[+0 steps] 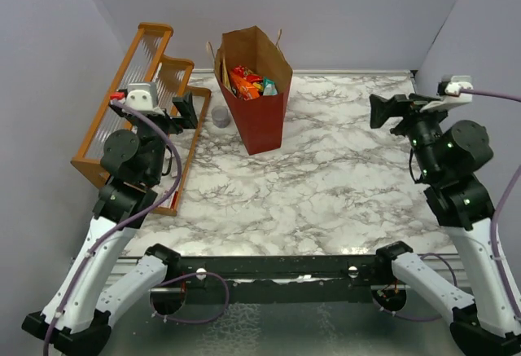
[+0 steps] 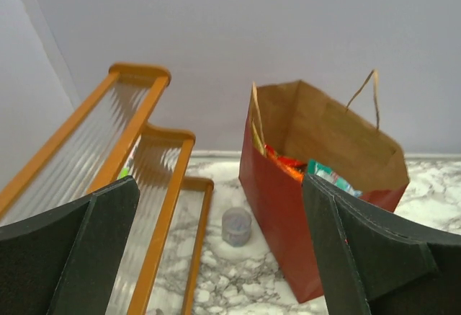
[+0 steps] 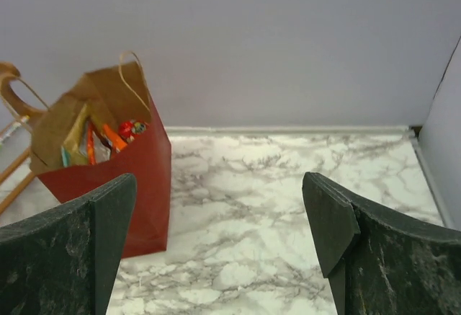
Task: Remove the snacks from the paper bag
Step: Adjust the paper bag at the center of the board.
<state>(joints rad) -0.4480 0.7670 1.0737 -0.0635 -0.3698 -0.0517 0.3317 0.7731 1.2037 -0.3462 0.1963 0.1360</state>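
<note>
I need to close my left gripper on the paper bag's handle (image 1: 210,50) (image 2: 254,99) on the side nearest the orange wooden rack.
The paper bag (image 1: 262,112) stands upright at the back middle of the marble table, dark red outside and brown inside, mouth open. Snacks (image 1: 248,81) fill it: red, orange and teal packets show at the top. It also shows in the left wrist view (image 2: 284,214) with packets (image 2: 288,165) inside, and in the right wrist view (image 3: 137,178). My left gripper (image 1: 188,108) is open and empty, to the left of the bag. My right gripper (image 1: 379,112) is open and empty, well to the right of it.
An orange wooden rack (image 1: 151,79) stands at the back left, beside the left arm. A small grey round tub (image 1: 220,116) sits between the rack and the bag, also in the left wrist view (image 2: 236,226). Grey walls close in the back and sides.
</note>
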